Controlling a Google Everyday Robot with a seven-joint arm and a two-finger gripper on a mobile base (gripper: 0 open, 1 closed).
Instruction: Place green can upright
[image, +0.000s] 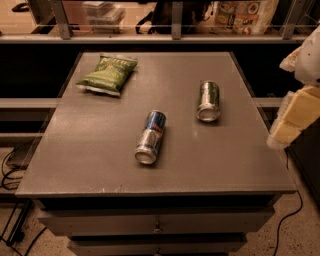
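The green can has a back end farther from the table's front drawers. My gripper should go to the can next and close around its back end (209, 90).
The green can (208, 101) lies on its side on the grey table (100, 145), right of centre, with one silver end facing the front. My gripper (295, 117) is at the right edge of the view, beyond the table's right side and apart from the can. It holds nothing that I can see.
A blue-and-silver can (150, 137) lies on its side near the table's middle. A green chip bag (106, 74) lies at the back left. A shelf rail with goods (175, 20) runs behind the table. Drawers (157, 227) sit below the front edge.
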